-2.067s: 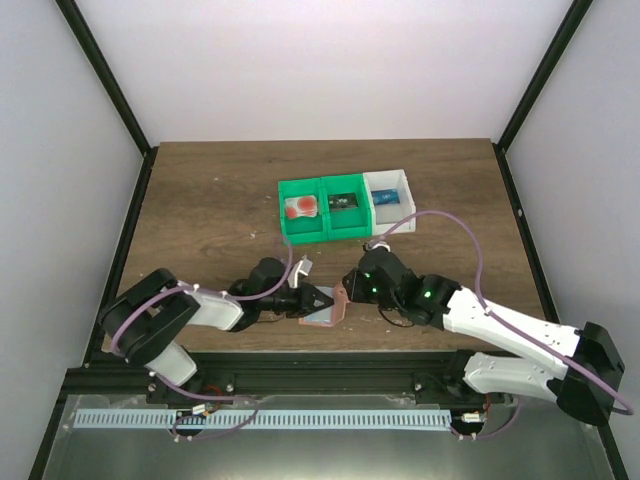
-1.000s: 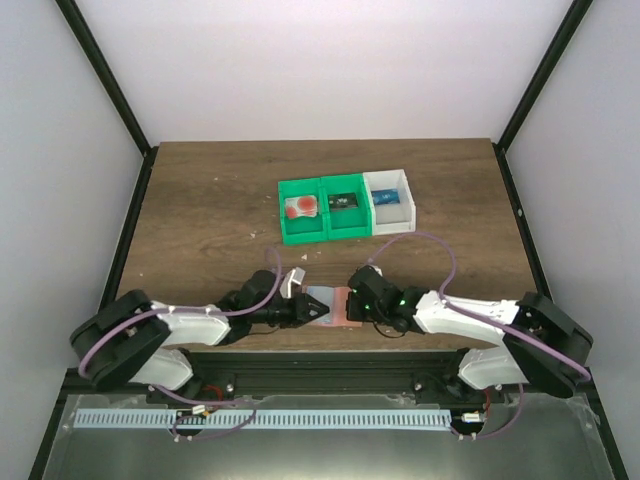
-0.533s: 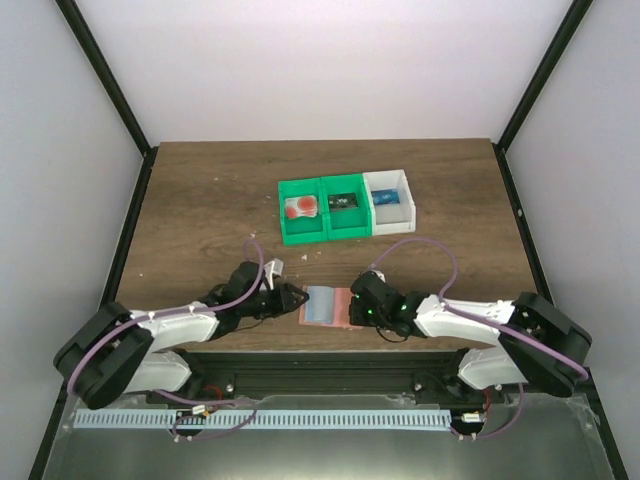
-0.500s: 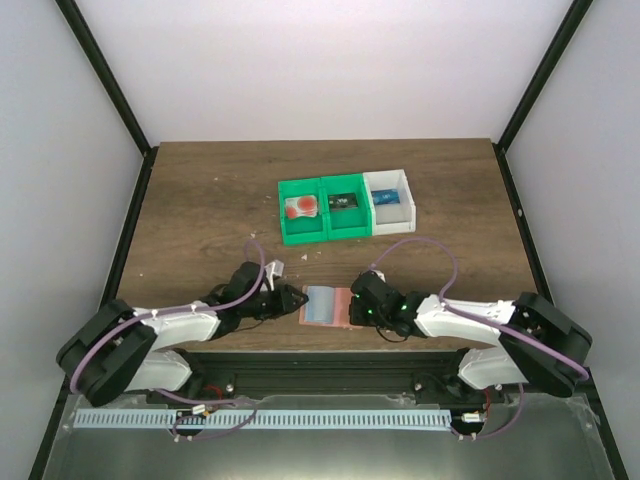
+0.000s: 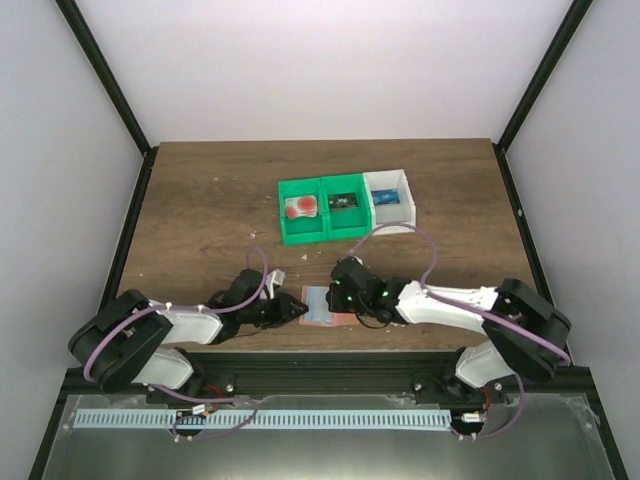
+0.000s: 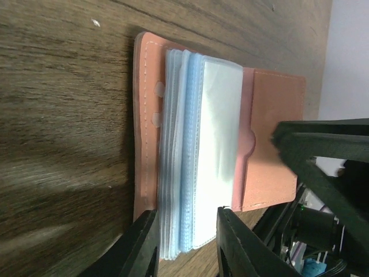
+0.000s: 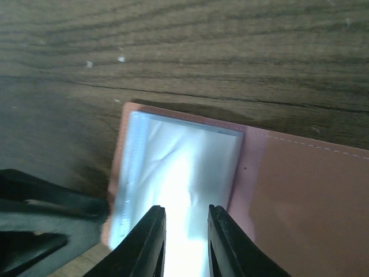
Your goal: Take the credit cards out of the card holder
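I should pinch only the card holder's salmon-pink edge (image 6: 145, 196) with my left gripper and leave the clear sleeves free, because they stand between that gripper's fingers.
The card holder (image 5: 322, 306) lies open near the table's front edge, salmon-pink with clear blue-grey sleeves (image 6: 196, 150). My left gripper (image 5: 299, 308) is at its left end. In the left wrist view the jaws (image 6: 187, 214) stand on either side of the sleeve stack, which fills the gap between them. My right gripper (image 5: 338, 297) hangs over the holder's right half, with its jaws (image 7: 184, 209) slightly apart above the top sleeve (image 7: 179, 167) and nothing between them. No card shows in the sleeves. One pale credit card (image 5: 300, 207) with a red blot lies in the left green bin.
A green two-part bin (image 5: 322, 230) and a white bin (image 5: 390, 222) stand side by side at mid-table. A dark card (image 5: 343, 201) lies in the middle compartment and a blue one (image 5: 387, 197) in the white bin. The table's front edge runs just in front of the holder.
My right gripper has slid left onto the holder and its jaws have parted. My left gripper opened, came back to the holder's left end and narrowed around the sleeves.
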`<control>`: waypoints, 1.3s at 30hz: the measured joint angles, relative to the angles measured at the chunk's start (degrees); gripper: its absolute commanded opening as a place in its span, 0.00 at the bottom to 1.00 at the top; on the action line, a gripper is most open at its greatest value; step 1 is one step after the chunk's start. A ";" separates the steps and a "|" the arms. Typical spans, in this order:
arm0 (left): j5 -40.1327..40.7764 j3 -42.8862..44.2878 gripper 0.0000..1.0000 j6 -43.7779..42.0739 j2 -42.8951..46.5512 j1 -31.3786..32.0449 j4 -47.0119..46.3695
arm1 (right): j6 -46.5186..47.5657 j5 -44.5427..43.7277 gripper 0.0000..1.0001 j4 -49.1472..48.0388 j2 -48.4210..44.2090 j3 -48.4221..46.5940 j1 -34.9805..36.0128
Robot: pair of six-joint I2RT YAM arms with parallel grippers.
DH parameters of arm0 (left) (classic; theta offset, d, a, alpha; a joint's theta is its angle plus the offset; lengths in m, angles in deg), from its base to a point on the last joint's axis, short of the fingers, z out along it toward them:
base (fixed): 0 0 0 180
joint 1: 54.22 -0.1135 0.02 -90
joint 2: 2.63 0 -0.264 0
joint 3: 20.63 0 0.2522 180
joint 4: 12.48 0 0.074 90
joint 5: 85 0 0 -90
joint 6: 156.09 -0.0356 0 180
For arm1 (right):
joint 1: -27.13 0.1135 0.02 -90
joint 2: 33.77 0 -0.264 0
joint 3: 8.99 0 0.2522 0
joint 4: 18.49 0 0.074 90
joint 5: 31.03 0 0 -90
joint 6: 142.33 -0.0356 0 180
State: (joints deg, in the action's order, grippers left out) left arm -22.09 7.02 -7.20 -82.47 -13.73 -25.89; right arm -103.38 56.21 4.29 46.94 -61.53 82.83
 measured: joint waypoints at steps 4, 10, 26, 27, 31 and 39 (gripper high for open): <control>0.50 -0.13 0.39 0.13 1.68 -0.02 0.33 | 0.33 -0.02 0.16 0.04 3.89 -0.52 0.00; 2.60 -0.13 0.46 -0.94 5.07 -0.57 2.38 | 0.46 -1.16 0.10 0.52 5.68 -0.31 0.00; -0.09 -0.68 0.38 0.33 -2.99 -1.11 -5.40 | -1.38 -1.09 0.07 -11.72 4.55 7.76 -0.07; -0.50 -0.74 0.34 0.92 -4.02 -1.38 -6.97 | -1.36 -1.05 0.08 -12.04 4.50 7.96 -0.07; -2.19 -0.90 0.18 2.93 -7.91 -1.44 -11.80 | -1.31 -0.87 0.14 -13.25 4.20 8.63 -0.13; -5.44 -4.35 0.26 7.87 -6.75 0.52 -18.21 | 0.04 -1.05 0.14 -13.38 3.80 8.70 -0.66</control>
State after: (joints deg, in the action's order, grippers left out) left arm -27.53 2.67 0.67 -89.22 -13.20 -44.10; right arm -103.34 55.16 -9.09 50.74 -52.84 82.17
